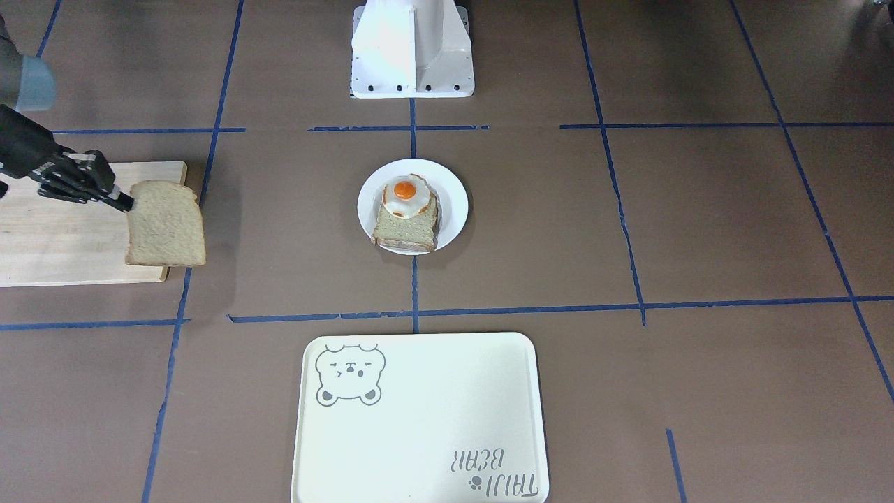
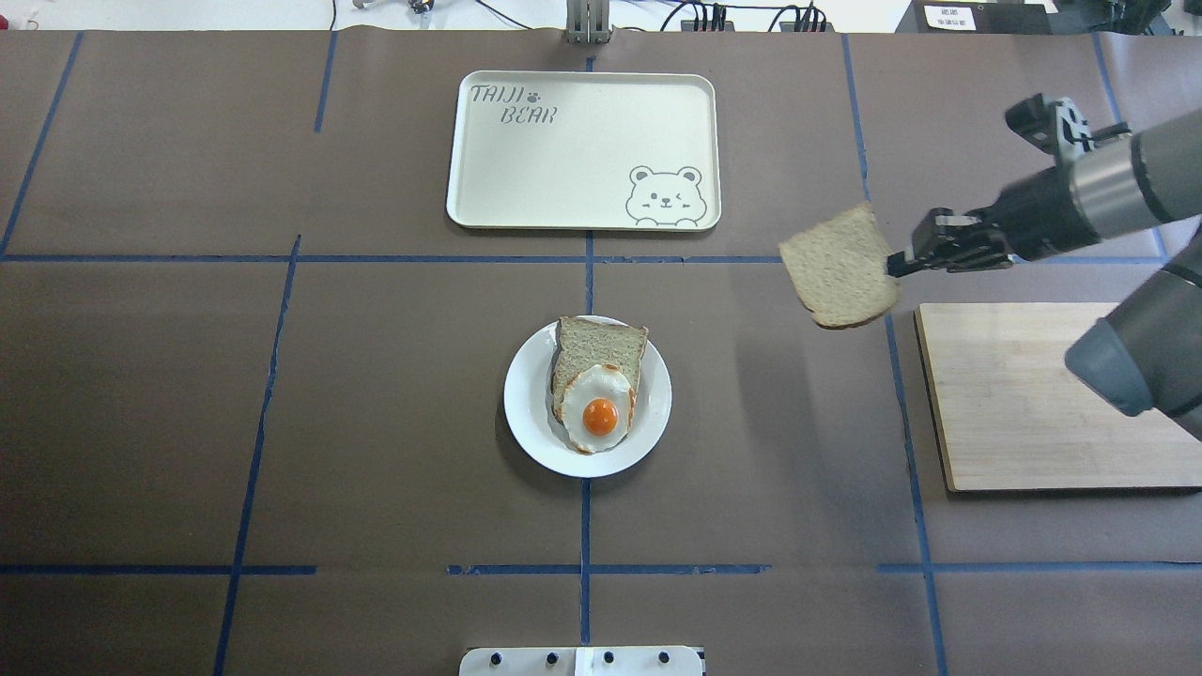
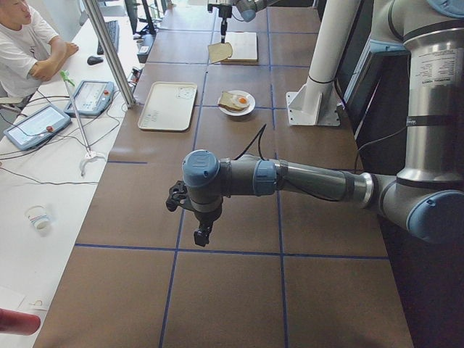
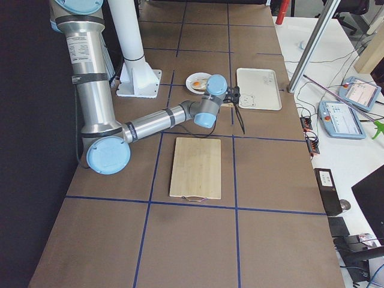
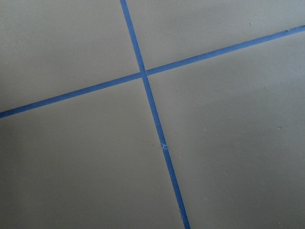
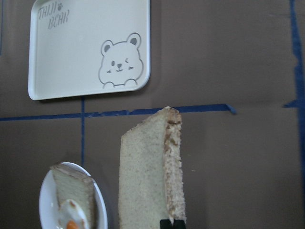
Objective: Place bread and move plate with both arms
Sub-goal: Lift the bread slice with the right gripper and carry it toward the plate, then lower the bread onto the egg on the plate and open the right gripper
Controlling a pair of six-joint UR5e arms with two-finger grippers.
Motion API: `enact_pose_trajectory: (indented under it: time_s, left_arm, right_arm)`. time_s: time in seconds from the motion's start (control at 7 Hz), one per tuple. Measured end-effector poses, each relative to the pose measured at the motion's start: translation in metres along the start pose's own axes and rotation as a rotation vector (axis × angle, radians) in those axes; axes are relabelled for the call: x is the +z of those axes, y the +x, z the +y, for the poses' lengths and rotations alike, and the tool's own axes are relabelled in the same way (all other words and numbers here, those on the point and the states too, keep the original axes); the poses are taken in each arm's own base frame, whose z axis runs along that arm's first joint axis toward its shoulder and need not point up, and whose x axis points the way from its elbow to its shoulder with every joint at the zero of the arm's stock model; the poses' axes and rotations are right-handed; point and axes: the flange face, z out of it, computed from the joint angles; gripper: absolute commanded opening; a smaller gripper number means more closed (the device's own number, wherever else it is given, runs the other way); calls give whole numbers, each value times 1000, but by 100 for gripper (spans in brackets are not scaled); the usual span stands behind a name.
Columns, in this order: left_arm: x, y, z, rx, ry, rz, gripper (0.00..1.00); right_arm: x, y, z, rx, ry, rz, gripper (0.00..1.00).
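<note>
I should lay the plain bread slice down over the fried egg on the white plate's slice (image 1: 411, 208) (image 6: 75, 201) with my right gripper.
My right gripper (image 2: 892, 266) is shut on the edge of the plain bread slice (image 2: 839, 268) and holds it in the air, just beyond the wooden board's left end. The front view shows the gripper (image 1: 124, 201) and the bread (image 1: 166, 223). In the right wrist view the bread (image 6: 150, 171) hangs edge-on. The white plate (image 2: 526, 413) sits at the table's middle and carries another slice topped with a fried egg (image 2: 596, 413). My left gripper (image 3: 201, 235) shows only in the exterior left view, low over bare table far from the plate; I cannot tell whether it is open or shut.
A cream tray with a bear drawing (image 2: 582, 150) lies beyond the plate. A wooden cutting board (image 2: 1033, 394) lies on the robot's right side. The white pedestal base (image 1: 412, 52) stands at the robot's edge. A person (image 3: 29, 43) sits at a side desk.
</note>
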Motion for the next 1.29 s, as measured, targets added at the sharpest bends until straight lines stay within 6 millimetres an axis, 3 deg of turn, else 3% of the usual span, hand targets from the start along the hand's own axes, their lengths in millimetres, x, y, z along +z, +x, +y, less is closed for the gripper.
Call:
enact_pose_trajectory:
  time_s: [0.29, 0.43, 0.57, 0.86, 1.29]
  left_arm:
    - [0, 0, 0, 0, -1, 0, 100]
    - [0, 0, -1, 0, 0, 0, 100]
    - [0, 0, -1, 1, 0, 0, 100]
    - [-1, 1, -2, 3, 2, -1, 100]
    - [-3, 2, -4, 6, 5, -2, 100]
  right_arm:
    - [77, -122, 20, 57, 41, -22, 0]
    - [111, -159, 44, 94, 80, -24, 0]
    - [140, -178, 70, 122, 117, -22, 0]
    - [179, -189, 115, 145, 169, -12, 0]
    - [192, -172, 148, 176, 220, 10, 0]
